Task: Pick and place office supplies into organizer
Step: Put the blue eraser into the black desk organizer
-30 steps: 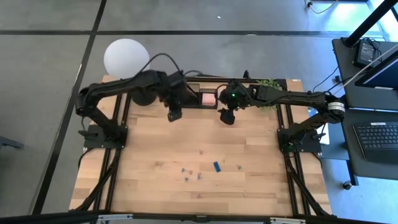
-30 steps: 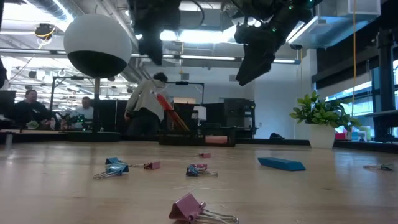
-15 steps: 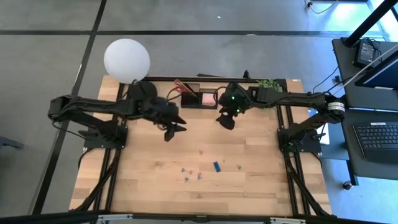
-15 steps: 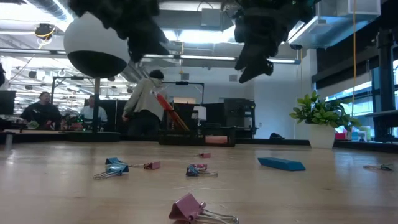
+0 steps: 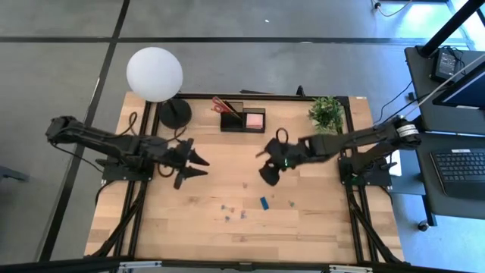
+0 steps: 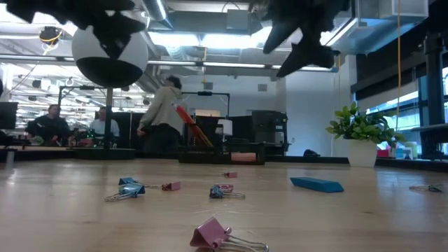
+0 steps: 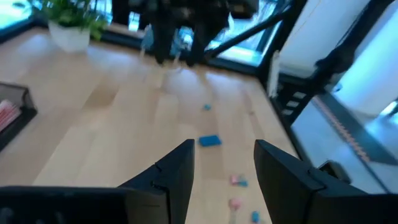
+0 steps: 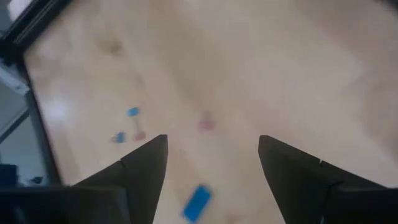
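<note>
The robot's right gripper will next move to the small blue block and close across the middle of its long sides (image 5: 264, 203) (image 8: 197, 203).
The black organizer (image 5: 241, 120) stands at the table's far edge. Red-handled scissors (image 5: 221, 105) stick out of its left compartment and a pink pad (image 5: 255, 119) lies in its right one. A small blue block (image 5: 264, 202) and several small clips (image 5: 227, 210) lie on the wood toward the near edge. My left gripper (image 5: 195, 162) hangs open over the table's left part and points almost level toward the right. My right gripper (image 5: 267, 173) hangs open above the table's middle, slanting down, with the blue block (image 8: 198, 202) just ahead of it. Neither holds anything.
A lamp with a white globe (image 5: 154, 73) and round black base (image 5: 174, 114) stands far left, and a potted plant (image 5: 327, 112) far right. Bare wood lies between the organizer and the clips. People show in the room beyond the table (image 6: 162, 115).
My left gripper has drawn back from beside the organizer toward the table's near and left side, rising slightly and tipping from pointing down to almost level. My right gripper has left the organizer's front, gone toward the near edge over the table's middle, and rolled. Both stay open.
</note>
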